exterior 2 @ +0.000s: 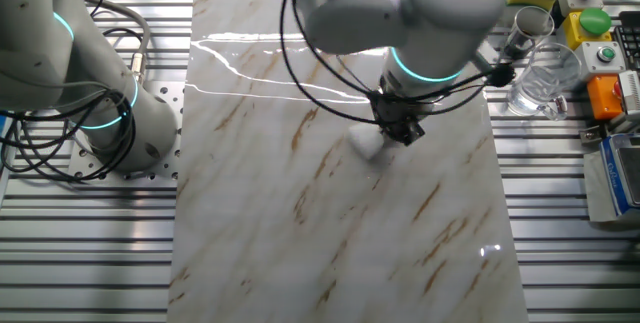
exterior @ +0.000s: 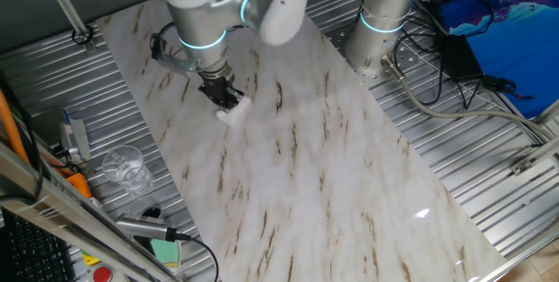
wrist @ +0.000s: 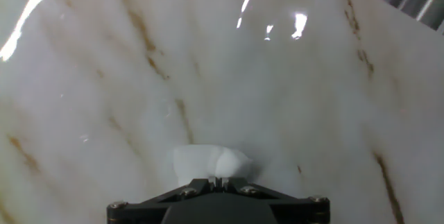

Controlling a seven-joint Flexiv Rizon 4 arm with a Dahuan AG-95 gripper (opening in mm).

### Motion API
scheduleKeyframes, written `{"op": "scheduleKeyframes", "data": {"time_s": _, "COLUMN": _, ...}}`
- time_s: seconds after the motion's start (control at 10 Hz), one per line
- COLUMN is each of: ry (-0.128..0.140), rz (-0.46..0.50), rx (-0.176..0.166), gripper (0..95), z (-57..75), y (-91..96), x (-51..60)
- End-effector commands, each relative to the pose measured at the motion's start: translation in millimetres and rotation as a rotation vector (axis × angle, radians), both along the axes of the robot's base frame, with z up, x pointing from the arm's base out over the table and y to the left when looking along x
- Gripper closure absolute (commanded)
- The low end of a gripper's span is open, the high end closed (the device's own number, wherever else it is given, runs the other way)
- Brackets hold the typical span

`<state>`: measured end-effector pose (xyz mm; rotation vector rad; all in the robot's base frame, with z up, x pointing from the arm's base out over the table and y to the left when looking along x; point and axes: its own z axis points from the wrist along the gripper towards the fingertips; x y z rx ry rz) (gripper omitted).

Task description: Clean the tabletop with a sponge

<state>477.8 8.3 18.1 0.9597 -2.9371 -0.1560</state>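
Observation:
Next, my gripper puts the sponge down on the tabletop (exterior: 264, 116) beside the near end of the short dark brown vein.
The tabletop (exterior: 332, 168) is a long glossy white marble-look slab with brown veins, also filling the hand view (wrist: 291, 99). My gripper (exterior: 229, 100) points down at its far left part and is shut on the sponge (exterior: 234, 113), a small white soft lump pressed onto the slab. From the other side the gripper (exterior 2: 398, 129) stands over the sponge (exterior 2: 366, 144), which pokes out to its left. In the hand view the sponge (wrist: 208, 163) bulges just ahead of the closed black jaws.
Ribbed grey metal (exterior: 489, 151) surrounds the slab. A clear glass (exterior: 124, 167), a green block (exterior: 164, 250), an orange tool and a red button box lie by the left edge. The arm's base (exterior: 384, 20) and cables stand at the far right.

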Motion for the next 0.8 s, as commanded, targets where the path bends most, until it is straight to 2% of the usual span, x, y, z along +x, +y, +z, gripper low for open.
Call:
{"op": "scheduleKeyframes", "data": {"time_s": 0.1, "ry": 0.000, "rz": -0.060, "rx": -0.018, "gripper": 95.0, "z": -3.5, "y": 25.7, "x": -25.1}}
{"op": "scheduleKeyframes", "data": {"time_s": 0.3, "ry": 0.002, "rz": -0.077, "rx": -0.032, "gripper": 95.0, "z": -3.1, "y": 41.3, "x": -42.7}}
{"op": "scheduleKeyframes", "data": {"time_s": 0.6, "ry": 0.031, "rz": -0.105, "rx": -0.042, "gripper": 95.0, "z": -5.2, "y": 48.0, "x": -57.6}}
{"op": "scheduleKeyframes", "data": {"time_s": 0.7, "ry": 0.022, "rz": -0.094, "rx": -0.032, "gripper": 0.0, "z": -5.4, "y": 48.0, "x": -59.1}}
{"op": "scheduleKeyframes", "data": {"time_s": 0.8, "ry": 0.022, "rz": -0.102, "rx": -0.031, "gripper": 0.0, "z": -4.4, "y": 48.4, "x": -59.4}}
